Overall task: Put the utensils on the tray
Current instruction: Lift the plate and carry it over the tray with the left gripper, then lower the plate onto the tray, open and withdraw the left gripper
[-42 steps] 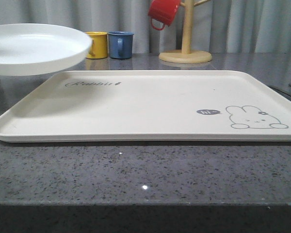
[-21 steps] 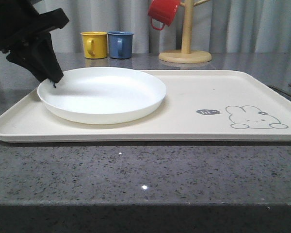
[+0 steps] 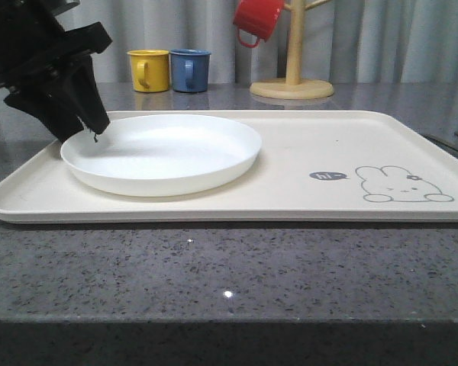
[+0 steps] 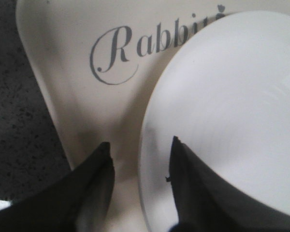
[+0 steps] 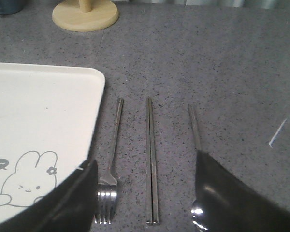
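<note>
My right gripper should next close on the middle of the handle [image 5: 114,138] of the fork, which is the utensil nearest the cream tray.
The cream tray [image 3: 305,145] with its rabbit drawing lies across the grey table. On its left half rests a round white plate [image 3: 164,152]. My left gripper [image 3: 95,131] hovers at the plate's left rim. In the left wrist view its jaws [image 4: 140,142] stand open astride that rim, clear of the plate [image 4: 232,96]. To the right of the tray [image 5: 38,106], a fork [image 5: 113,140], a pair of chopsticks [image 5: 151,159] and a spoon [image 5: 195,126] lie side by side on the table. My right gripper [image 5: 145,158] is open above them, and one finger hides most of the spoon's bowl.
A yellow cup [image 3: 150,70] and a blue cup [image 3: 189,70] stand behind the tray. A wooden mug tree [image 3: 293,76] carries a red cup [image 3: 257,19] at the back, and its base [image 5: 85,14] sits beyond the cutlery. Grey tabletop stretches to the right of the spoon.
The plate came down from the air at the left onto the tray. The left gripper came into view at its rim and has since shifted slightly right and lower.
</note>
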